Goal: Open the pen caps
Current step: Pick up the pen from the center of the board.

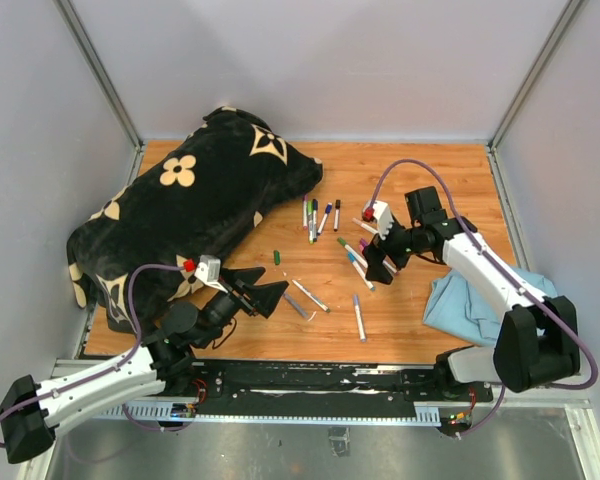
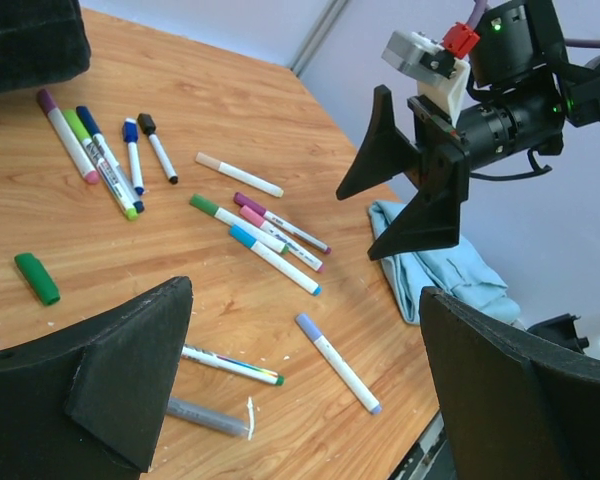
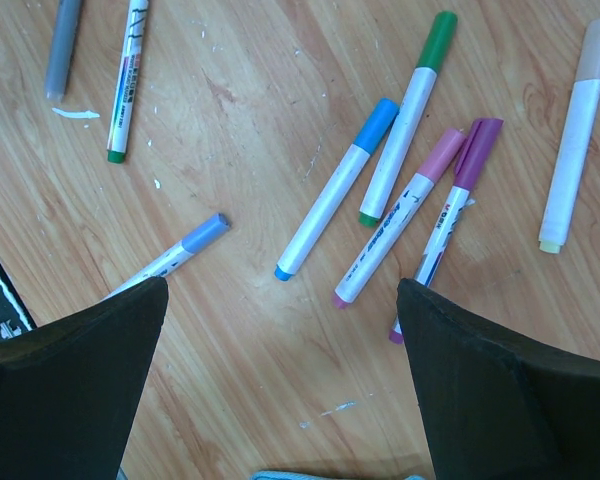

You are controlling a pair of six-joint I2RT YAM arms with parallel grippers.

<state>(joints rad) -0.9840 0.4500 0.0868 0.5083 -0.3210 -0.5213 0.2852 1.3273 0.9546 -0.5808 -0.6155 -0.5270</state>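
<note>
My right gripper needs to close on the white body [image 1: 366, 280] [image 3: 310, 231] of the blue-capped marker next to the green-capped one, near the end away from its cap.
Capped markers lie scattered on the wooden table [image 1: 420, 190]. Under my open right gripper [image 3: 285, 390] I see a blue cap [image 3: 377, 122], a green cap [image 3: 439, 40], a pink cap [image 3: 442, 155], a purple cap [image 3: 478, 150] and a beige cap [image 3: 593, 48]. A lavender-capped marker [image 2: 335, 360] lies on the table some way ahead of the wide-open fingers of my left gripper [image 2: 310, 400], which hovers above the table. A loose green cap [image 2: 37, 278] lies alone to the left. From above, the left gripper [image 1: 265, 288] and right gripper [image 1: 380, 255] face each other across the markers, both holding nothing.
A black cushion with cream flowers [image 1: 200, 200] covers the back left of the table. A light blue cloth [image 1: 475, 305] lies at the front right. A grey barrel [image 2: 205, 415] and a marker with a green tip [image 2: 230, 365] lie near the front edge.
</note>
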